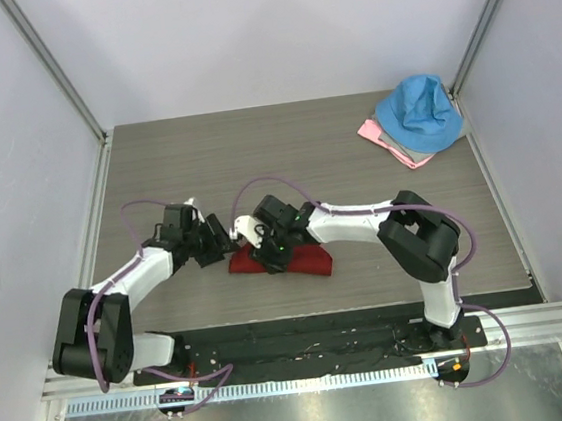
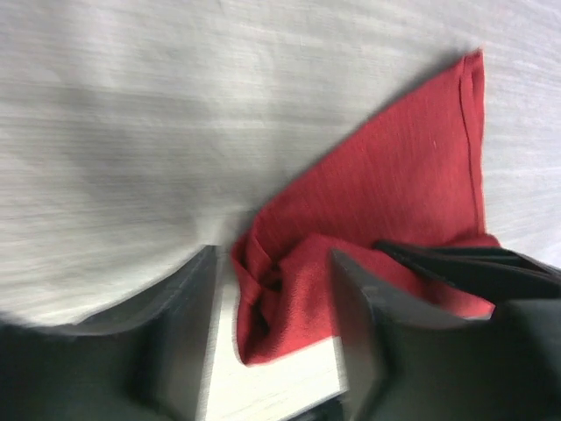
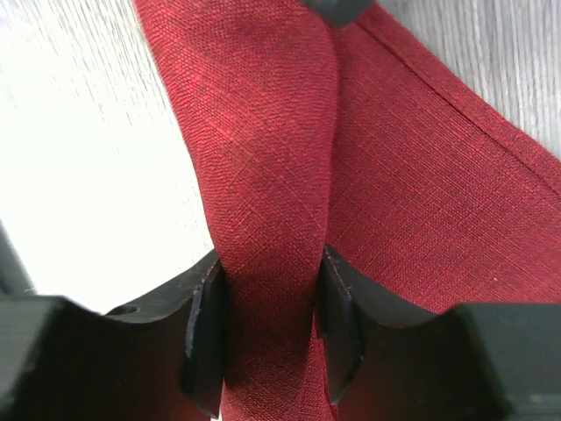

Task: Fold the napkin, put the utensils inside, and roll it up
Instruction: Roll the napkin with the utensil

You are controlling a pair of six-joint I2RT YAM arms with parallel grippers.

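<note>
I can see the napkin's bunched end sitting loose between my left gripper's open fingers, so I need to pinch the roll's top fold point(image 2: 304, 267) there with it before my right gripper opens.
The dark red napkin point(image 1: 302, 262) lies as a long rolled bundle on the table near the front middle. In the right wrist view a thick roll of the napkin point(image 3: 263, 132) runs between my right gripper point(image 3: 267, 289) fingers, and both pads press its sides. My right gripper point(image 1: 266, 255) is over the roll's left part. My left gripper point(image 1: 226, 244) is at the roll's left end. Its jaws stand apart around the bunched end of the napkin point(image 2: 394, 175), with bare table showing beside the left finger point(image 2: 188, 298). The utensils are hidden from view.
A bright blue cloth point(image 1: 419, 107) lies on a pale pink cloth point(image 1: 384, 139) at the table's far right corner. Pale walls enclose the table on three sides. The arm bases sit on a black rail point(image 1: 305, 344) at the near edge.
</note>
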